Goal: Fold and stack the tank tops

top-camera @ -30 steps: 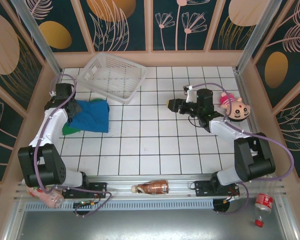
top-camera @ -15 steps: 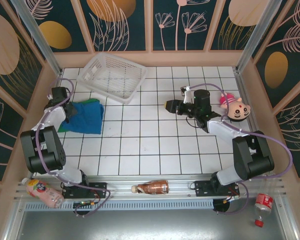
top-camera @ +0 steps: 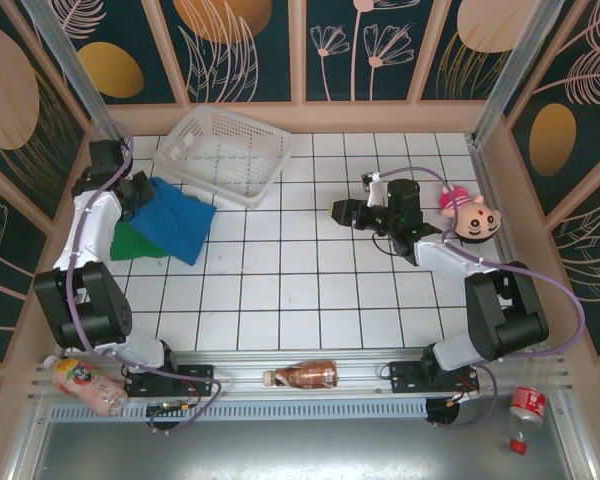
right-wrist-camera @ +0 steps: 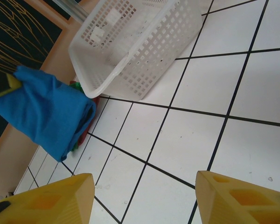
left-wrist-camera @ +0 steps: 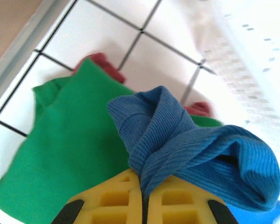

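Note:
Next, I let go of the blue tank top with my left gripper, laying it squarely on top of the green tank top (top-camera: 157, 229) (left-wrist-camera: 102, 156).
My left gripper (top-camera: 138, 190) (left-wrist-camera: 143, 179) is shut on a bunched edge of the blue tank top (top-camera: 180, 222) (left-wrist-camera: 196, 140) near the far left wall. The blue cloth hangs from it, draped over the green tank top (top-camera: 130, 240) (left-wrist-camera: 70, 140), which lies flat on the tiles. Bits of the maroon tank top (left-wrist-camera: 100, 60) peek out under the green one. The right wrist view shows the blue tank top (right-wrist-camera: 42, 112) beside the basket. My right gripper (top-camera: 340, 211) (right-wrist-camera: 144, 186) hovers open over bare tiles at mid-table, pointing left, with nothing between its fingers.
A white lattice basket (top-camera: 225, 150) (right-wrist-camera: 130, 42) stands tilted at the back, just right of the tops. A pink plush toy (top-camera: 468, 215) lies by the right wall. A brown bottle (top-camera: 302, 375) rests on the front rail.
My left gripper has swung back toward the far left wall, carrying the blue tank top's edge with it, so the cloth now slants over the green one. The right arm barely moved.

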{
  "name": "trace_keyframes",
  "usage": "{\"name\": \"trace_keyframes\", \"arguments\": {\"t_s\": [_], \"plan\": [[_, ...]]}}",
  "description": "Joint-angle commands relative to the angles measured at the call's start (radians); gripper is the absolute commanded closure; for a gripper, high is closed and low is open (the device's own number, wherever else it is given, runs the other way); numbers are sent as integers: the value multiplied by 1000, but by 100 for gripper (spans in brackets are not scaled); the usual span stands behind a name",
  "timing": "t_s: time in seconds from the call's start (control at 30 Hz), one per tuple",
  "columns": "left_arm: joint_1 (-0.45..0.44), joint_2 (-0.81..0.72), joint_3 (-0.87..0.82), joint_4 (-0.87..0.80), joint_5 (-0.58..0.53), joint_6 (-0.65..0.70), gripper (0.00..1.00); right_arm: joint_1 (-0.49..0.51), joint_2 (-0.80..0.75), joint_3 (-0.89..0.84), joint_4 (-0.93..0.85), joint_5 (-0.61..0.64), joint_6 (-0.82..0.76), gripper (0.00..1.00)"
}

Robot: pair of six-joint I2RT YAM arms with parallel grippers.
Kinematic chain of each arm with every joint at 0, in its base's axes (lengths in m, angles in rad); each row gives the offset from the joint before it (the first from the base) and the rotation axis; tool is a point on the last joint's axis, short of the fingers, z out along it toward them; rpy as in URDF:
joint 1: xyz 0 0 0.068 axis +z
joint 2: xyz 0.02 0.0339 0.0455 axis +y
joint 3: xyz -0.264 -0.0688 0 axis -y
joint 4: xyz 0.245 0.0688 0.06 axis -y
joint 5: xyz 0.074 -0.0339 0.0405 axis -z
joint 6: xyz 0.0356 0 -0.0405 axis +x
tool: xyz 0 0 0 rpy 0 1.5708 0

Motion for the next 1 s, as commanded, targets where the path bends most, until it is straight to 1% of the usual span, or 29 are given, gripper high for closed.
{"name": "trace_keyframes", "arguments": {"t_s": [0.0,0.23,0.37,0.43,0.6,0.7,0.77,0.87,0.97], "plan": [[-13,-45,55,-104,65,-39,100,-10,-22,5,3,-7,-25,41],[-22,-79,139,-162,132,-87,100,-26,-41,15,-13,-30,-34,41],[-22,-81,207,-201,116,-88,100,-29,-51,9,-10,-38,-29,41],[-22,-79,225,-225,87,-84,100,-30,-56,2,-1,-38,-22,41],[-22,-84,168,-196,61,-80,100,-30,-55,-5,8,-45,-7,41],[-17,-71,116,-169,-21,-65,100,-29,-50,-9,25,-51,8,41],[-3,-86,62,-109,-102,-67,100,-28,-50,-11,21,-51,6,41],[30,-86,-5,-21,-174,-58,100,-29,-48,-21,29,-50,8,41],[43,-66,-61,61,-194,-53,100,-29,-39,-24,35,-50,11,41]]}}
